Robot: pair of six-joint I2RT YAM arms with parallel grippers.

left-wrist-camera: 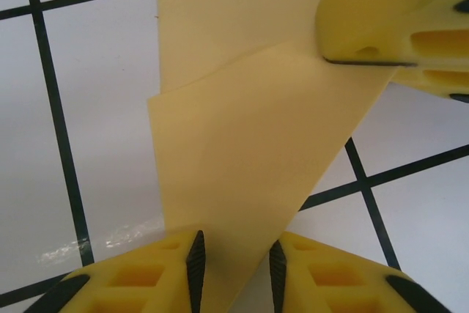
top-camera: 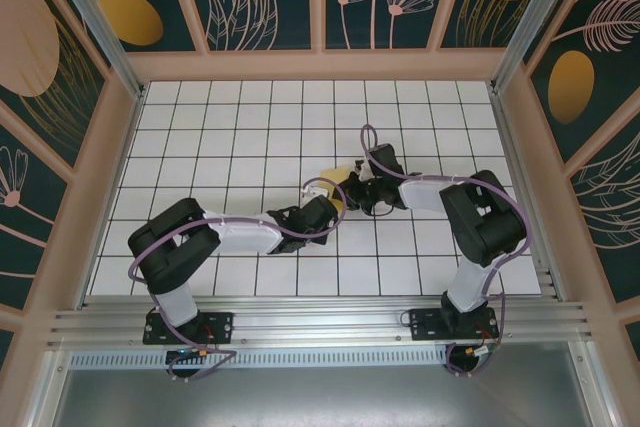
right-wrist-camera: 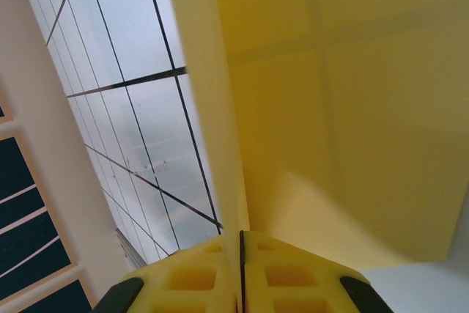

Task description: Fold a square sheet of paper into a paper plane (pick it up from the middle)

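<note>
The lower tip of the paper is loose between the open fingers of my left gripper, so next I pinch the paper's tip (left-wrist-camera: 238,254) with my left gripper just as my right gripper frees the paper's edge.
The square sheet of paper (top-camera: 338,179) is pale yellow, partly folded, and held at the table's middle by my right gripper only. In the left wrist view the paper (left-wrist-camera: 249,137) shows a diagonal fold, and its lower tip runs down between my left gripper's (left-wrist-camera: 234,265) fingers, which stand apart around it. My right gripper (left-wrist-camera: 330,60) comes in from the upper right, shut on the paper's edge. From the right wrist, the sheet (right-wrist-camera: 330,108) rises from the closed seam of my right gripper (right-wrist-camera: 240,243). Seen from above, the left gripper (top-camera: 335,209) and right gripper (top-camera: 356,193) nearly touch.
The white grid table (top-camera: 250,127) is boxed in by a wooden frame with patterned walls (top-camera: 90,137) on three sides. An aluminium rail (top-camera: 320,322) runs along the near edge by the arm bases.
</note>
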